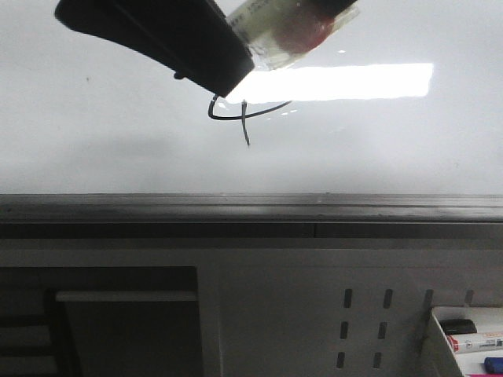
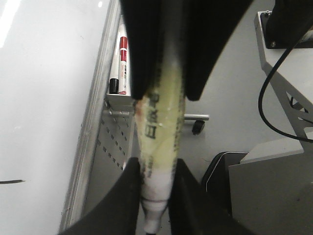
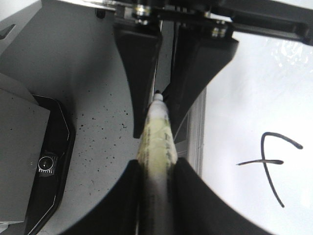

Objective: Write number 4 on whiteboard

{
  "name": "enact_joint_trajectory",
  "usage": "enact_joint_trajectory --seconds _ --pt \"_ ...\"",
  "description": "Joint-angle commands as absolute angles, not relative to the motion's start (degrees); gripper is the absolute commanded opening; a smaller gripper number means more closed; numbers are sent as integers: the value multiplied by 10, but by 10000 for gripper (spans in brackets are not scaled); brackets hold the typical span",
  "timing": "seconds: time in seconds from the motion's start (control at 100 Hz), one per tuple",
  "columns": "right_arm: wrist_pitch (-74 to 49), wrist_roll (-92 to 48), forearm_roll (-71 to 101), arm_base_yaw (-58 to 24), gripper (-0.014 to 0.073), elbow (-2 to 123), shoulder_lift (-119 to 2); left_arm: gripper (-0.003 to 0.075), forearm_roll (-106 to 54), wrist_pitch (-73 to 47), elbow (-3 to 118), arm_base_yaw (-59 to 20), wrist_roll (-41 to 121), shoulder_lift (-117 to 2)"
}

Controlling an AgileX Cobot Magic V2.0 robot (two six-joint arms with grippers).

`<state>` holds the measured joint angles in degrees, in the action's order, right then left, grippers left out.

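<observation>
Next, I let go of the marker with my left gripper on the bare whiteboard point(image 1: 5, 71) above the grey rail, far away from the 4.
The whiteboard point(image 1: 78, 141) fills the front view above its grey rail point(image 1: 251, 206). The number 4 point(image 1: 244, 114), thin and black, sits just below a bright light reflection; it also shows in the right wrist view point(image 3: 271, 161). One marker point(image 2: 156, 137) with a yellowish taped body is held by both grippers. My left gripper point(image 2: 156, 166) is shut on it near the tip end. My right gripper point(image 3: 157, 164) is shut on its body point(image 3: 155, 142), tip pointing away between the left fingers. In the front view, a black finger point(image 1: 157, 39) and the marker point(image 1: 291, 31) hang just above the 4.
A white tray point(image 1: 440, 345) with red and black markers point(image 2: 122, 63) hangs at the lower right on the white perforated panel point(image 1: 361, 322). Grey floor, a caster wheel point(image 2: 198, 127), a black cable point(image 2: 264, 98) and a black device point(image 3: 46, 161) lie behind.
</observation>
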<state>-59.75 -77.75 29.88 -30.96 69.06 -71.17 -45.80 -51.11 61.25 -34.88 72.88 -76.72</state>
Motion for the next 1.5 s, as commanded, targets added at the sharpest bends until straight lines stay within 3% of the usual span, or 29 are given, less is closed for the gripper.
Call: enact_joint_trajectory --seconds 0.0,0.1,0.37,0.68,0.87,1.02,1.37,1.49 --pt "-595 -782 323 -310 179 705 -694 -20 -475 -491 631 -352 728 -748" --pt "-595 -774 310 -310 225 708 -693 -20 -461 -491 631 -348 711 -748" --pt "-599 -621 196 -310 226 756 -648 -20 -339 -489 631 -311 577 -740" --pt "-652 -348 29 -310 226 756 -603 -20 -268 -423 562 -182 425 -674" --pt "-652 -337 27 -310 226 756 -603 -20 -368 -241 460 -99 396 -652" --pt "-652 -337 27 -310 226 756 -603 -20 -461 -111 407 -87 397 -678" --pt "-649 -337 27 -310 226 756 -603 -15 -490 -102 415 -89 397 -756" --pt "-649 -334 27 -310 226 756 -603 86 -489 -99 415 -89 399 -746"
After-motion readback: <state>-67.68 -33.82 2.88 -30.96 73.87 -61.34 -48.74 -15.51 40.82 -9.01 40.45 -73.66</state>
